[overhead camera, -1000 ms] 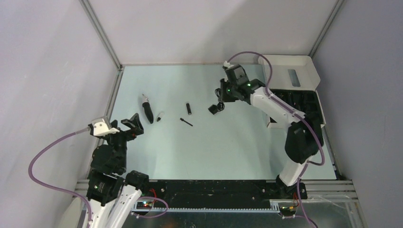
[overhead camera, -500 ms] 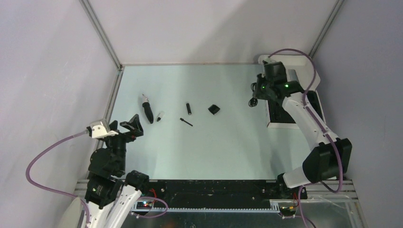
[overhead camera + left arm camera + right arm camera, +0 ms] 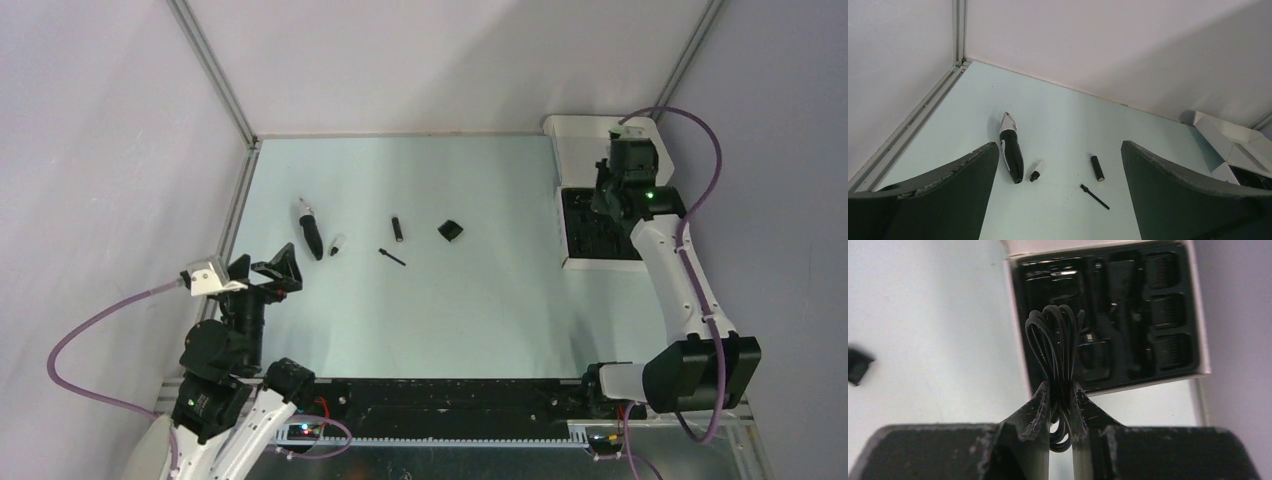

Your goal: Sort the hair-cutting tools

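Next, my right gripper releases the coiled black cable in the insert's lid-side corner pocket (image 3: 583, 207) (image 3: 1055, 294), toward the squarish comb attachment.
Several hair-cutting tools lie on the table: a tapered black trimmer body (image 3: 312, 232) (image 3: 1010, 155) with a silver tip, a small black piece (image 3: 337, 243) (image 3: 1035, 172), a short cylinder (image 3: 397, 229) (image 3: 1097, 167), a thin stick (image 3: 392, 256) (image 3: 1094, 196) and a squarish comb attachment (image 3: 451, 230) (image 3: 857, 366). My right gripper (image 3: 603, 198) (image 3: 1061, 390) is shut on a coiled black cable (image 3: 1053, 340), which hangs above the black moulded insert (image 3: 1128, 315) of the white box (image 3: 600, 140). My left gripper (image 3: 265, 270) (image 3: 1059, 145) stands open and holds nothing, near and to the left of the trimmer body.
The white box sits at the table's far right with its lid (image 3: 625, 150) folded back. Its insert (image 3: 590, 225) holds several dark moulded pockets. Walls and metal rails (image 3: 235, 215) bound the table on three sides.
My right arm has swung from the table's middle rightward to above the box, carrying the coiled cable. The comb attachment stayed on the table. My left arm has shifted slightly.
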Available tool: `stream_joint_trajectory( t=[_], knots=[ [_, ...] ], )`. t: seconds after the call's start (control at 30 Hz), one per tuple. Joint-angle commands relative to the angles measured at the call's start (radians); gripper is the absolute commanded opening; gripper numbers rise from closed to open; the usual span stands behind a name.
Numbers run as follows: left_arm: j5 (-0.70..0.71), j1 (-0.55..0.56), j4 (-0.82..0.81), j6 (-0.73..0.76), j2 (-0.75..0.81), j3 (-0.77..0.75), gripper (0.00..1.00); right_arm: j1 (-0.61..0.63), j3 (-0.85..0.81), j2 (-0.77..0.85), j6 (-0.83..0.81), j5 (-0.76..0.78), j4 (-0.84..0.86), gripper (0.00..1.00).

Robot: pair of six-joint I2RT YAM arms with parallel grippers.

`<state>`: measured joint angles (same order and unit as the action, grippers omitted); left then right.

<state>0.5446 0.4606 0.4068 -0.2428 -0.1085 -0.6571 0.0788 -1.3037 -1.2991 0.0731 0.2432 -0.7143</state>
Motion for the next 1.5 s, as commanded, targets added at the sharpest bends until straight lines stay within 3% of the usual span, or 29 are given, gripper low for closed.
stream_joint_trajectory(
  t=[0.0, 0.3, 0.5, 0.7, 0.9, 1.13, 1.47],
  knots=[
    [0.048, 0.043, -0.011, 0.022, 0.013, -0.023, 1.0, -0.085, 0.001, -0.007, -0.119, 0.028, 0.092, 0.0],
    [0.062, 0.081, -0.011, 0.028, 0.007, -0.021, 1.0, -0.155, 0.001, -0.167, 0.03, -0.004, 0.305, 0.0],
    [0.061, 0.081, -0.012, 0.03, -0.012, -0.021, 1.0, -0.157, 0.001, -0.302, -0.309, -0.071, 0.436, 0.0],
    [0.058, 0.08, -0.018, 0.033, -0.036, -0.021, 1.0, -0.162, 0.001, -0.383, -0.588, -0.206, 0.458, 0.0],
    [0.057, 0.078, -0.022, 0.037, -0.06, -0.019, 1.0, -0.155, 0.001, -0.487, -0.781, -0.206, 0.397, 0.0],
    [0.051, 0.078, -0.025, 0.04, -0.074, -0.017, 1.0, -0.113, 0.001, -0.556, -0.894, -0.2, 0.375, 0.0],
    [0.047, 0.078, -0.026, 0.041, -0.074, -0.016, 1.0, -0.082, 0.001, -0.553, -0.901, -0.12, 0.429, 0.29]
  ],
)
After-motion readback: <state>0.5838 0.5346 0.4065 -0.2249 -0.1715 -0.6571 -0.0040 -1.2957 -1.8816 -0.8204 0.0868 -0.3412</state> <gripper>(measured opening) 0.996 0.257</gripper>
